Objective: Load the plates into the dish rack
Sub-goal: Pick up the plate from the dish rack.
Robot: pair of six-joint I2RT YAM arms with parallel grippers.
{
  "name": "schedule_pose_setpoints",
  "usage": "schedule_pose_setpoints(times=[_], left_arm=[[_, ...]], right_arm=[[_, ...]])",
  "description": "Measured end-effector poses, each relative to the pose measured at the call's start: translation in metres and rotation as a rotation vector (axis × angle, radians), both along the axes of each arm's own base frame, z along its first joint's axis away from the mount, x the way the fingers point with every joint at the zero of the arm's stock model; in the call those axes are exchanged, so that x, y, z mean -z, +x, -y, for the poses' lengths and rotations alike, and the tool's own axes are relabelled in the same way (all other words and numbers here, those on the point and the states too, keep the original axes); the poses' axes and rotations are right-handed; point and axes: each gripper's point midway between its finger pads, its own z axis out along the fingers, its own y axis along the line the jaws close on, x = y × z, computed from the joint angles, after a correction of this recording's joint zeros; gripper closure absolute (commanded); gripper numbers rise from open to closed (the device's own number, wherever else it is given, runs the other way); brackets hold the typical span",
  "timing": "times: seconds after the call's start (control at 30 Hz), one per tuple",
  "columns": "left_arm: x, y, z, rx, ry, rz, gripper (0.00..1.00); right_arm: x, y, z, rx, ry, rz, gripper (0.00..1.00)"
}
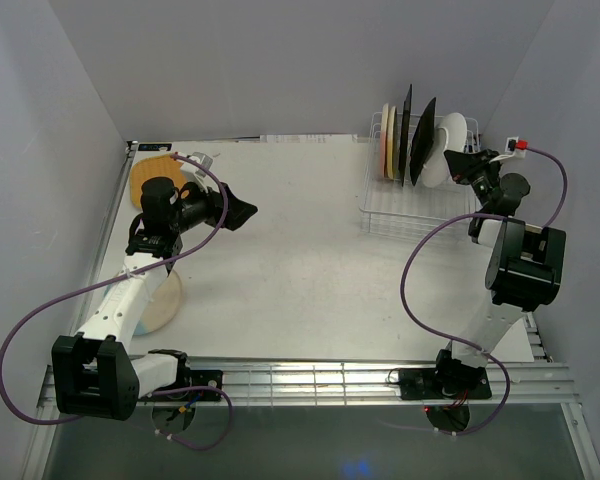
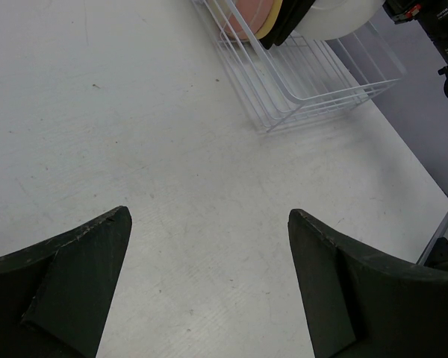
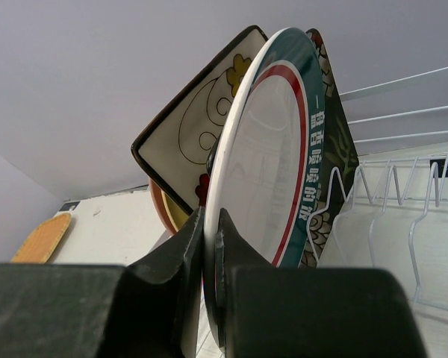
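Note:
My right gripper is to put the green-rimmed white plate down upright in the rack slot [image 1: 441,150] beside the black floral plate. The white plate is still held tilted between my right gripper's fingers and needs to go lower and further outward first.
The white wire dish rack [image 1: 400,210] stands at the back right with several plates upright in it. My right gripper [image 3: 211,216] is shut on the rim of the round green-rimmed white plate [image 3: 269,149], which stands tilted in the rack [image 3: 403,216] next to the black floral plate [image 3: 337,149]. Behind it is the cream floral square plate [image 3: 190,130]. From above, that right gripper [image 1: 468,160] sits at the rack's right end against the white plate [image 1: 450,145]. My left gripper [image 1: 235,212] hangs open over bare table, nothing between its fingers [image 2: 97,253]. The orange ribbed plate [image 1: 150,172] lies at the back left.
A round cream plate [image 1: 166,300] lies flat on the table, partly under my left arm. The near half of the rack [image 2: 306,74] holds no plates. Walls close in the table on the left, back and right. A metal rail runs along the near edge.

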Motion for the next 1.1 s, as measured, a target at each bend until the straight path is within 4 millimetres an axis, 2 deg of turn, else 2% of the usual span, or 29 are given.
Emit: schedule_pose_setpoints(times=[0.2, 0.57, 0.93, 1.1], left_arm=[[0.000, 0.000, 0.000, 0.000, 0.000, 0.000, 0.04], [-0.002, -0.001, 0.000, 0.004, -0.002, 0.004, 0.03], [-0.002, -0.002, 0.001, 0.011, -0.003, 0.005, 0.02], [-0.002, -0.002, 0.001, 0.011, -0.004, 0.005, 0.02]], right_arm=[[-0.007, 0.000, 0.003, -0.007, 0.011, 0.010, 0.92], [-0.035, 0.001, 0.014, 0.026, -0.033, 0.064, 0.92], [-0.044, 0.008, 0.017, 0.025, -0.041, 0.073, 0.92], [-0.030, 0.014, 0.018, 0.024, -0.032, 0.048, 0.92]])
